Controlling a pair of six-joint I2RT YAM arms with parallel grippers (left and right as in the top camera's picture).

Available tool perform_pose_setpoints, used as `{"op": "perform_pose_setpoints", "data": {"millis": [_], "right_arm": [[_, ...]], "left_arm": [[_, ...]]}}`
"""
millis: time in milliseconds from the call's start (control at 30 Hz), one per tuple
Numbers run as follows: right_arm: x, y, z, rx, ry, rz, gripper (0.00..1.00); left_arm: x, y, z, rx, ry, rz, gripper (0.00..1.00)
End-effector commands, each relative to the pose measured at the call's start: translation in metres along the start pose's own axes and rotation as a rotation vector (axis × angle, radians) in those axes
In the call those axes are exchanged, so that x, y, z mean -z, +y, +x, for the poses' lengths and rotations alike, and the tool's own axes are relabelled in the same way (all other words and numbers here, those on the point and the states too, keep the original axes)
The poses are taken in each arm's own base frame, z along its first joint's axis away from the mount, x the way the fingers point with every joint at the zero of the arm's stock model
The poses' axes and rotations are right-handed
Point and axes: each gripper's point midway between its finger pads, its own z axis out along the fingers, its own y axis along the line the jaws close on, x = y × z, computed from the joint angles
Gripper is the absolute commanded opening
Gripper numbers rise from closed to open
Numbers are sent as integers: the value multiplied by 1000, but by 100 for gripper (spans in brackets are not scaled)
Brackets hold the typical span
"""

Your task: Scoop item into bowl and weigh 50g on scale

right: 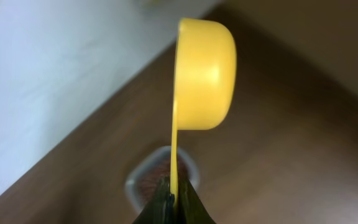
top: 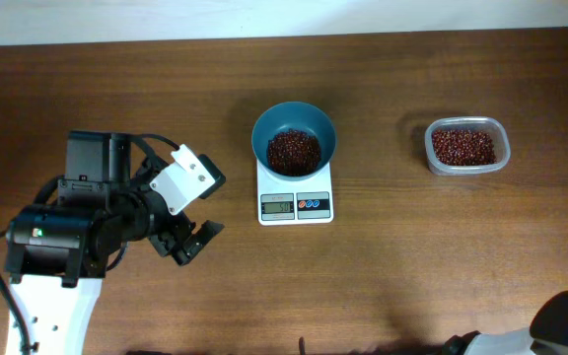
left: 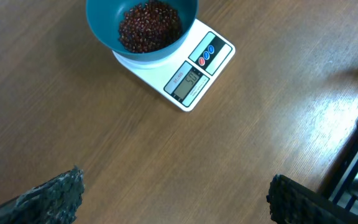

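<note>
My right gripper will let go of the yellow scoop on the bare wood (top: 502, 236) in front of the clear plastic tub.
The teal bowl (top: 260, 138) stands on the white scale (top: 295, 205) at the table's middle and holds a heap of red-brown beans (top: 294, 151). The left wrist view shows the bowl (left: 101, 28), the beans (left: 149, 25) and the scale (left: 201, 68) from above, at an angle; the display reads 50. My left gripper (top: 193, 245) is open and empty over bare wood, left of the scale, and it also shows in the left wrist view (left: 176, 199). My right gripper (right: 174, 202) is shut on the handle of a yellow scoop (right: 204, 74), which is held up on edge.
A clear plastic tub (top: 467, 146) with more beans sits to the right of the scale; it shows blurred behind the scoop handle in the right wrist view (right: 143, 183). The right arm (top: 565, 323) is at the bottom right corner. A pale wall lies beyond the table's far edge.
</note>
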Motion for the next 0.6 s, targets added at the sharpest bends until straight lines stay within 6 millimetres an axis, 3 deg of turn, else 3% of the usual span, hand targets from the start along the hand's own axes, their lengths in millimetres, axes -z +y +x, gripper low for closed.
{"op": "perform_pose_setpoints", "data": {"millis": [0, 67, 200, 400, 567], "right_arm": [[15, -53, 22, -126, 69, 205, 4], [13, -78, 36, -178, 128, 272, 4], [-3, -96, 49, -202, 183, 321, 4], [-27, -106, 64, -188, 238, 326, 4], [-26, -98, 96, -138, 263, 265, 4]], "left_arm": [[4, 1, -6, 10, -22, 0, 99], [4, 1, -6, 10, -22, 0, 99], [4, 1, -6, 10, -21, 0, 99], [4, 1, -6, 10, -22, 0, 99], [4, 1, -6, 10, -22, 0, 99]]}}
